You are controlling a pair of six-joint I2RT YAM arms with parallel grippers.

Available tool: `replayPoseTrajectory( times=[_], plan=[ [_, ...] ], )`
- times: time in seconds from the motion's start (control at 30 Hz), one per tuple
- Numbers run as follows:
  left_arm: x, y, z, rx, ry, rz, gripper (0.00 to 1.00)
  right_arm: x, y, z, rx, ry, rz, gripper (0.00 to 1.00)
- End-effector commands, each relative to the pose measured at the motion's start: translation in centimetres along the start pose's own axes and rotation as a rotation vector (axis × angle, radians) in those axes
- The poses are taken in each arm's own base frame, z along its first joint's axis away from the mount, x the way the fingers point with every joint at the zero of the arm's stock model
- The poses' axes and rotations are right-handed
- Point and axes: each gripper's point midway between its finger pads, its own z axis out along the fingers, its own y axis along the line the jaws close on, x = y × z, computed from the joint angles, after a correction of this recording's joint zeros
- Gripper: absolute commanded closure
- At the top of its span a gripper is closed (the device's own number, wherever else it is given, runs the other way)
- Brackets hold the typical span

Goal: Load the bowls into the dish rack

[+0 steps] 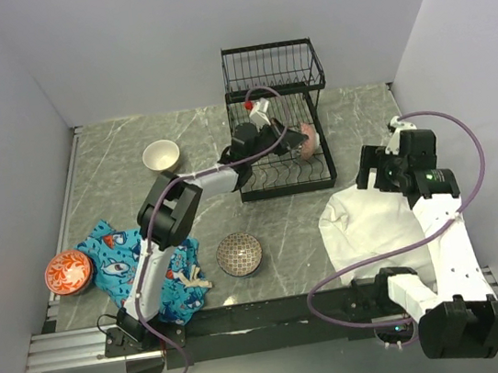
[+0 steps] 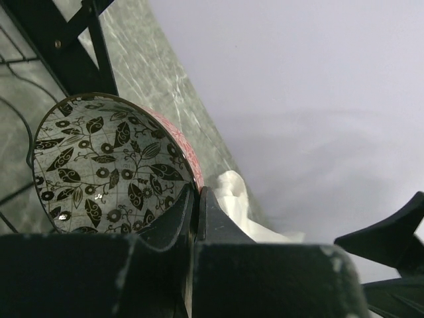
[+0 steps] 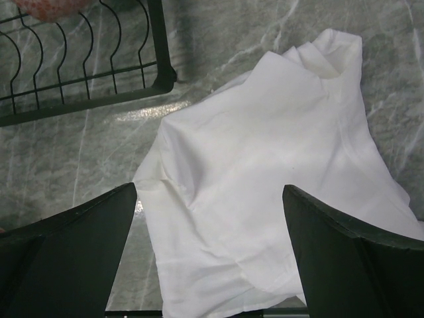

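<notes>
The robot's left gripper needs to release the red bowl in the rack's lower level (image 1: 294,126), next to the rack's side bar nearest the white cloth.
The black dish rack (image 1: 282,159) stands at the back centre of the table. My left gripper (image 1: 286,135) reaches over its lower tier, shut on the rim of a bowl (image 1: 308,138) that is red outside. In the left wrist view that bowl (image 2: 99,165) shows a black leaf pattern inside, on edge, with my left gripper (image 2: 197,199) pinching its rim beside the rack's frame (image 2: 79,40). A white bowl (image 1: 161,154), an orange bowl (image 1: 68,272) and a dark patterned bowl (image 1: 239,254) sit on the table. My right gripper (image 1: 386,167) hangs open and holds nothing.
A white cloth (image 1: 365,221) lies under my right gripper (image 3: 209,218), close to the rack's near right corner (image 3: 159,79). A blue patterned cloth (image 1: 144,266) lies at the front left, partly under the orange bowl. Grey walls close in the table.
</notes>
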Motion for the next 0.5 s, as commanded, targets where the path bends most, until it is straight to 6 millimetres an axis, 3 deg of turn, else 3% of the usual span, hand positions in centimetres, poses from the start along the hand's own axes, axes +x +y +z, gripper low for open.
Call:
replayPoseTrajectory(
  times=[0.0,0.47],
  plan=[
    [-3.3,-6.0,1.5,0.182,-0.139,0.206,0.99,-0.1,-0.1,0.4,-0.007,-0.013,0.019,0.01],
    [-4.3,-2.7,1.9,0.156,-0.162,0.284,0.99,0.0,-0.6,1.1,-0.001,0.004,0.042,0.01]
  ],
)
